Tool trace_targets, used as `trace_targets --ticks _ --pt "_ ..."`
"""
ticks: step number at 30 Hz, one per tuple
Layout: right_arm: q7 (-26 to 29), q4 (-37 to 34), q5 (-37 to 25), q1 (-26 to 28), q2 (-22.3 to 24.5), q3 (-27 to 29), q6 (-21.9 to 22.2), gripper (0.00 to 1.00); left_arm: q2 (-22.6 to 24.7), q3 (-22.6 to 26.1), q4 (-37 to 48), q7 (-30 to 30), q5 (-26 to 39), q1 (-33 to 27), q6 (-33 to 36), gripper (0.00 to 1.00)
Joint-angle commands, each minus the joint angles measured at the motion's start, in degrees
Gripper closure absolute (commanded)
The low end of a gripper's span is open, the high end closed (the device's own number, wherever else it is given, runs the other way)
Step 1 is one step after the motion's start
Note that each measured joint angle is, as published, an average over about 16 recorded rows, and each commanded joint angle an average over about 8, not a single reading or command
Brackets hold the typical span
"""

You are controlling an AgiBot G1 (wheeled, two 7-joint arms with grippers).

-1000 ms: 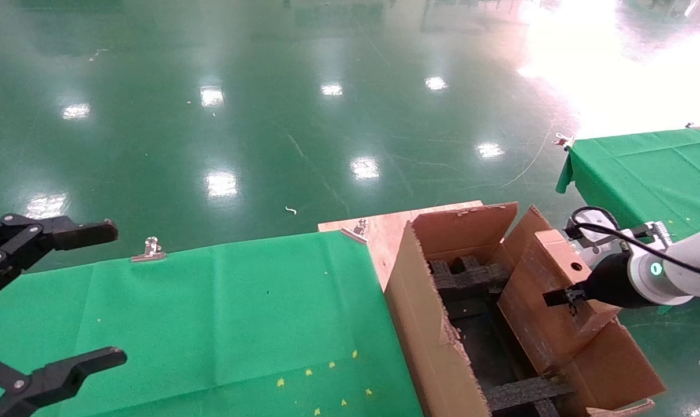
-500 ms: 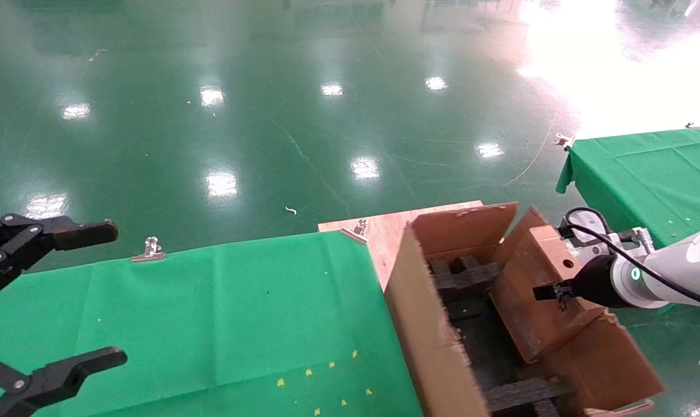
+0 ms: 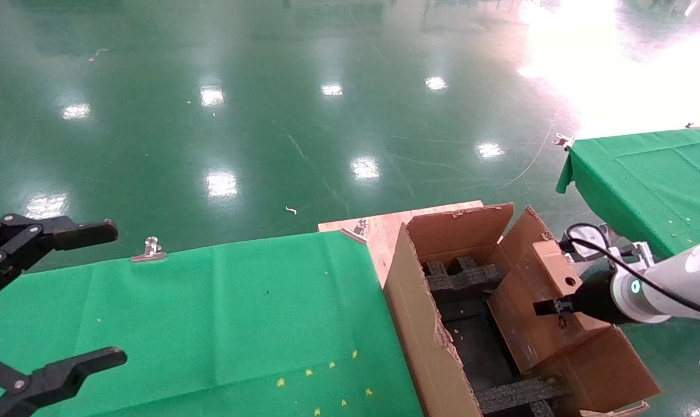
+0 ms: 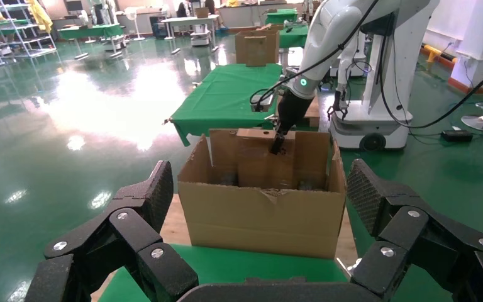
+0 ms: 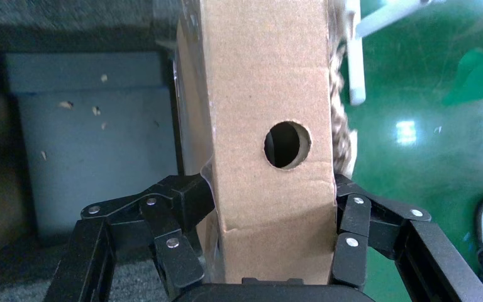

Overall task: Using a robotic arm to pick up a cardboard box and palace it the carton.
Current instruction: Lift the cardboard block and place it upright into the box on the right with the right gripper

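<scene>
The robot's right gripper will set the cardboard box down between the black foam inserts (image 3: 512, 337), along the carton's side farthest from the green-clothed table.
My right gripper (image 3: 557, 307), on the white robotic arm (image 3: 668, 284), is shut on the small brown cardboard box (image 3: 529, 315). The box stands on edge with its lower part inside the carton (image 3: 419, 313), along the right wall. In the right wrist view the fingers (image 5: 188, 201) clamp both broad faces of the box (image 5: 267, 94) below its round hole. The left wrist view shows the carton (image 4: 261, 214) with the box (image 4: 255, 163) and the right gripper (image 4: 278, 139) behind its near wall. My left gripper (image 3: 119, 292) is open and empty at the far left.
Black foam inserts (image 3: 460, 278) lie inside the carton. It stands on a wooden board (image 3: 384, 231) beside the green-clothed table (image 3: 211, 313), whose cloth is held by metal clips (image 3: 150, 249). A second green table (image 3: 645, 174) stands to the right. Glossy green floor lies beyond.
My right gripper has moved a little left and down with the cardboard box, which sits lower in the carton. The carton's flaps shifted slightly. The left arm has not moved.
</scene>
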Motion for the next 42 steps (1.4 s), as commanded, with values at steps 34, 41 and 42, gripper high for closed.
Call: trace_targets --ticks 34,41,42 --pt "-8.80 -16.52 9.78 -12.66 -10.38 -1.87 10.88 1.00 -0.01 0.02 0.00 0.01 -0.02 -0.01 -0.01 0.00" --pt "-11.29 -19.53 12.39 -13.74 -11.93 -1.58 11.56 0.31 -0.01 0.02 0.01 0.02 -0.03 0.00 -0.02 0.00" --pt "-11.40 -19.68 12.52 -13.81 -12.00 -1.57 11.59 0.19 -0.01 0.02 0.01 0.02 -0.03 0.00 -0.02 0.00"
